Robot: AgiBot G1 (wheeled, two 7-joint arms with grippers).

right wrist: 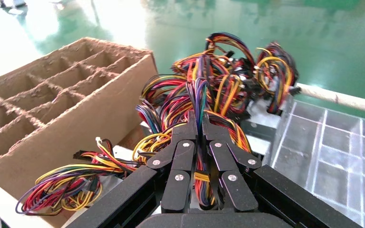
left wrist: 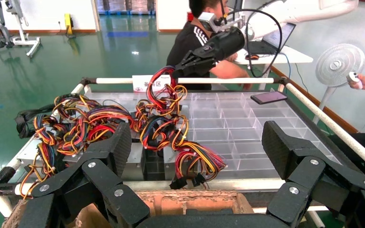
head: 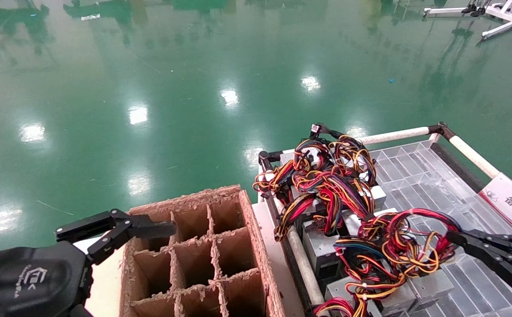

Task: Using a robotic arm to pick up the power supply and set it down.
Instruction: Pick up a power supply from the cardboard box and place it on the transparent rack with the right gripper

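My right gripper will let go of the red and yellow-orange wires on the near grey box [head: 424, 264] beside the clear compartment tray.
My right gripper [head: 451, 237] reaches in from the right over the cart and is shut on a bunch of mainly red and yellow-orange wires [head: 399, 246] of the power supply. In the right wrist view the jaws [right wrist: 199, 124] pinch that bunch [right wrist: 197, 97] tight. In the left wrist view the same gripper [left wrist: 180, 71] holds the red wires [left wrist: 164, 83] up above the pile. The grey box under the bunch is mostly hidden by wires. My left gripper [head: 150, 229] hangs open and holding nothing over the cardboard box, its pads [left wrist: 119, 147] wide apart.
A cardboard box [head: 256, 246] with divider cells stands left of the cart. Several like grey boxes with tangled wires [head: 326, 185] fill the cart's left side. A clear compartment tray [head: 418, 167] lies beyond, bounded by white rails [head: 396, 134]. A person [left wrist: 195, 33] and a fan [left wrist: 337, 64] are behind the cart.
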